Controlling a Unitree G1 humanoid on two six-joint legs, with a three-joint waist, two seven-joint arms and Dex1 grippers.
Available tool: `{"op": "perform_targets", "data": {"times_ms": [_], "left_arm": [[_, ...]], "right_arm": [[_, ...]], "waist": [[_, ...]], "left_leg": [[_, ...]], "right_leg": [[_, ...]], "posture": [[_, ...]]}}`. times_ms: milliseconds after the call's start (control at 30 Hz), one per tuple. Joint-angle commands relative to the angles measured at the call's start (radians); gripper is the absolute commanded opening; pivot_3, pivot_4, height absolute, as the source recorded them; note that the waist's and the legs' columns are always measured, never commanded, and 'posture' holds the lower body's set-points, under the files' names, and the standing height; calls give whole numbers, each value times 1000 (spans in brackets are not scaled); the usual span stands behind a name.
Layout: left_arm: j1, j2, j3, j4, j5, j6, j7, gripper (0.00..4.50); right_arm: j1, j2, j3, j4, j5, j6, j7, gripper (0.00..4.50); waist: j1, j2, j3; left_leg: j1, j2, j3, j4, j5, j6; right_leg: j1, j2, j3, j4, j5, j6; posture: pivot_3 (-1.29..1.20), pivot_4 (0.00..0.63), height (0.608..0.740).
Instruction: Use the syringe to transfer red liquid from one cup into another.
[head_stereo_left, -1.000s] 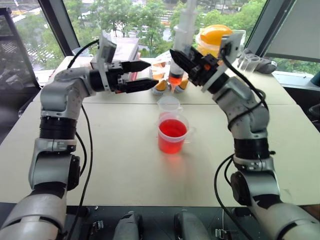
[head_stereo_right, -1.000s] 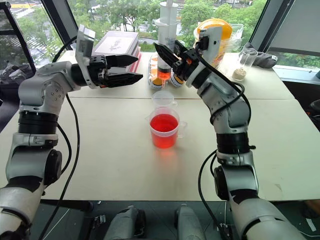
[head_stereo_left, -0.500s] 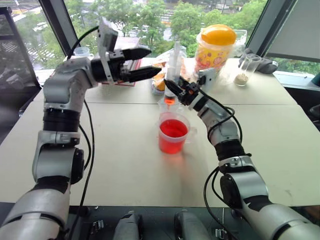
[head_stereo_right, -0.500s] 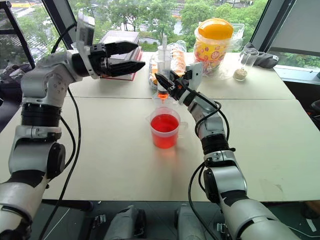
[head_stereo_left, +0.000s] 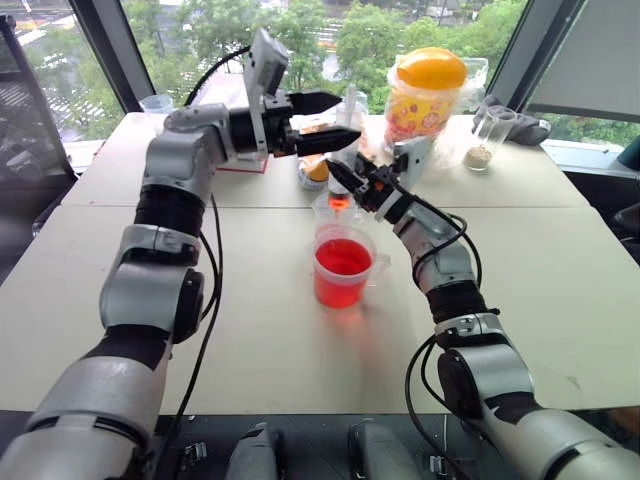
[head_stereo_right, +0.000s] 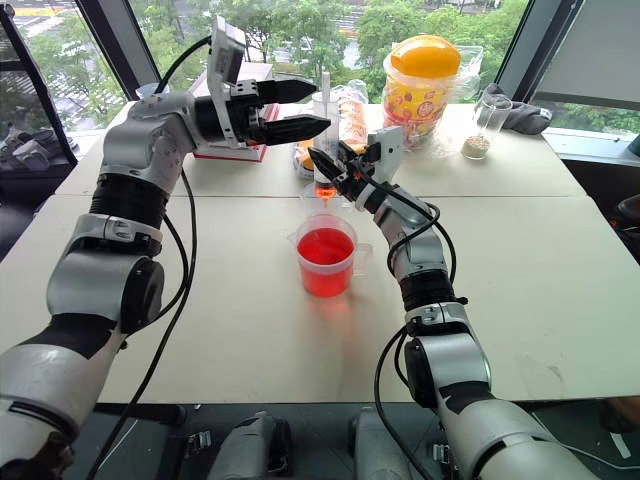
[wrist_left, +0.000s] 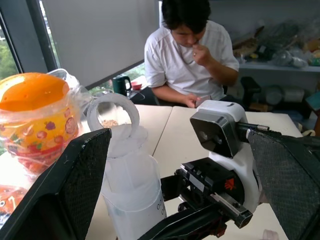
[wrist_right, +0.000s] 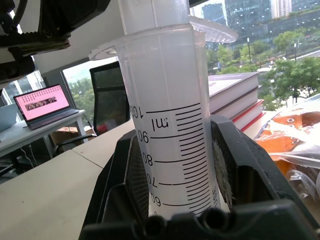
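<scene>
Red liquid is still in the syringe's lower end, so the left gripper needs to close at the plunger's ring (wrist_left: 114, 100) and press the plunger down before the syringe leaves.
My right gripper (head_stereo_right: 330, 170) is shut on the barrel of the syringe (wrist_right: 170, 150), which stands upright with some red liquid (head_stereo_right: 325, 187) in its lower end. Its tip hangs just over the narrower clear cup (head_stereo_left: 325, 210). In front of that stands the wider handled cup (head_stereo_right: 325, 262), mostly full of red liquid. My left gripper (head_stereo_right: 322, 105) is open and level at the height of the white plunger (wrist_left: 117, 115), which is just beyond its spread fingertips.
At the back of the table stand a yellow-lidded jar (head_stereo_right: 425, 85), snack packets, a stack of books (head_stereo_right: 245, 75) and a tall glass with grains (head_stereo_right: 478, 130). A small clear cup (head_stereo_left: 160, 103) stands far left. A person (wrist_left: 190, 55) sits beyond the table.
My right gripper came down with the syringe to just above the narrower cup, then held still. My left gripper moved right, up to the plunger.
</scene>
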Motion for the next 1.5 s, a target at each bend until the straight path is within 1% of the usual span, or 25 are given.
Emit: {"op": "perform_targets", "data": {"times_ms": [33, 333, 433, 533, 600, 667, 900, 1300, 1500], "left_arm": [[-64, -7, 19, 15, 4, -25, -5, 4469], [-116, -39, 32, 124, 27, -68, 5, 4469], [-125, -49, 35, 152, 34, -77, 3, 3674], [-131, -58, 38, 174, 40, -88, 5, 2072], [-134, -62, 42, 187, 43, -93, 6, 1151], [-136, -64, 46, 198, 48, -100, 10, 58], [-115, -56, 43, 202, 81, -121, 5, 23], [-46, -27, 29, 156, 109, -103, -4, 23], [-16, -22, 15, 117, 115, -86, -9, 23]], "right_arm": [[-22, 1, -7, -4, -4, -29, 3, 1403], [-10, -1, 3, -9, -21, -31, 11, 1403], [-9, -2, 2, -13, -22, -29, 12, 1403], [-8, -3, 2, -16, -26, -29, 14, 1403], [-7, -2, 1, -20, -27, -28, 15, 1403], [-7, -2, 1, -22, -29, -27, 16, 1403], [-5, -14, 4, -43, -36, -16, 19, 1403], [-12, -41, -3, -248, 13, 138, 8, 1403], [-44, -38, -10, -257, 20, 164, 6, 1403]], "waist": [[-2, 0, 0], [-13, 0, 0], [-13, 0, 0], [-13, 0, 0], [-13, 0, 0], [-13, 0, 0], [-13, 0, 0], [-13, 0, 0], [-12, 0, 0]], "left_leg": [[0, 0, 0, 0, 0, 0], [0, 0, 0, 0, 0, 0], [0, 0, 0, 0, 0, 0], [0, 0, 0, 0, 0, 0], [0, 0, 0, 0, 0, 0], [0, 0, 0, 0, 0, 0], [0, 0, 0, 0, 0, 0], [0, 0, 0, 0, 0, 0], [0, 0, 0, 0, 0, 0]], "right_leg": [[0, 0, 0, 0, 0, 0], [0, 0, 0, 0, 0, 0], [0, 0, 0, 0, 0, 0], [0, 0, 0, 0, 0, 0], [0, 0, 0, 0, 0, 0], [0, 0, 0, 0, 0, 0], [0, 0, 0, 0, 0, 0], [0, 0, 0, 0, 0, 0], [0, 0, 0, 0, 0, 0]], "posture": [[0, 150, 740], [0, 150, 740], [0, 150, 740], [0, 150, 740], [0, 150, 740], [0, 150, 740], [0, 150, 740], [0, 150, 740], [0, 150, 740]]}}
